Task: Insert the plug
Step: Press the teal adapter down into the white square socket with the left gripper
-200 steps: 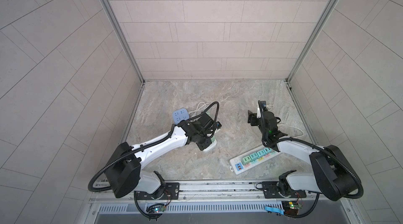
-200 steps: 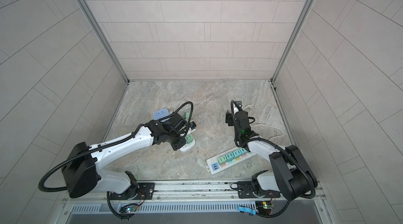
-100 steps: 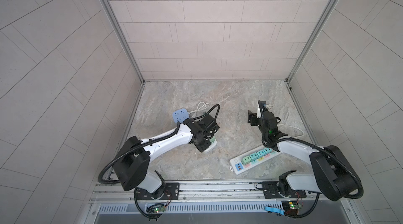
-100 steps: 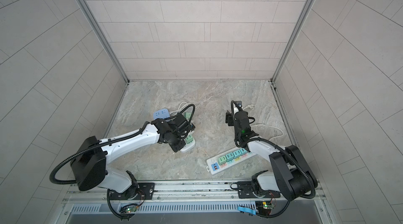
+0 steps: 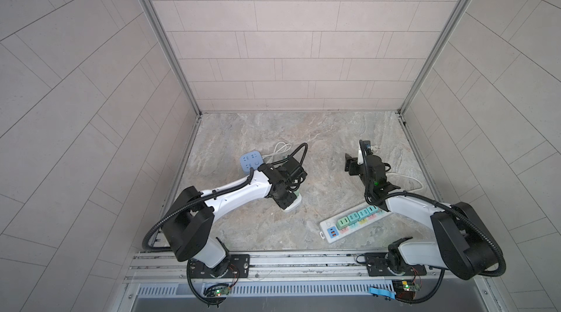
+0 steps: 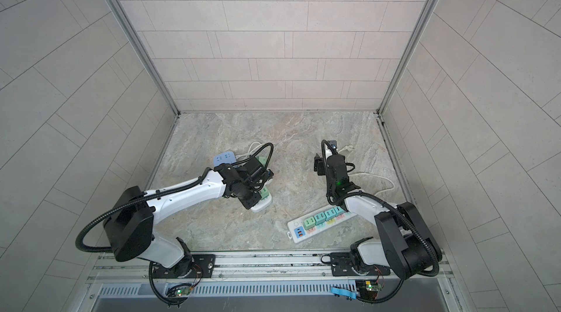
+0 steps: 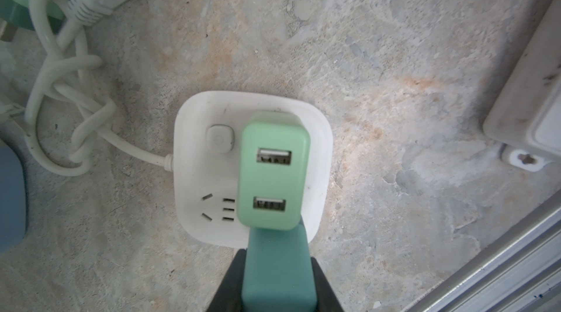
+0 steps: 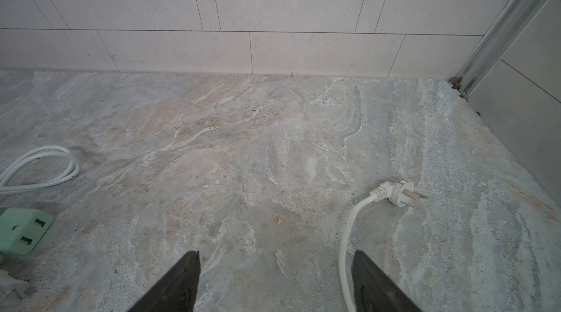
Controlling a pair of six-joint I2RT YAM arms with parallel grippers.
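Observation:
Next, my left gripper releases the darker green plug in the white square socket, snug (image 5: 285,201) (image 7: 281,212) next to the mint-green adapter.
The plug (image 7: 268,174) is a mint-green adapter with two USB ports. My left gripper (image 7: 277,280) is shut on its darker green body, a black finger on each side. The plug stands roughly over the middle of the white square socket (image 7: 197,174), beside the power button; its prongs are hidden beneath it. In both top views the left gripper (image 5: 283,201) (image 6: 247,199) points down at the white socket (image 5: 293,205) (image 6: 262,204). My right gripper (image 8: 274,283) (image 5: 349,163) hangs open over bare floor, holding nothing.
A blue socket cube (image 5: 251,160) lies behind the left arm, with a coiled white cable (image 7: 60,82). A long power strip (image 5: 353,219) holding several green adapters lies front right. A loose white cord plug (image 8: 394,193) and another green adapter (image 8: 21,231) lie on the floor.
The left arm's elbow has swung inward and its gripper has dropped slightly onto the white socket with the plug. The right arm has not moved.

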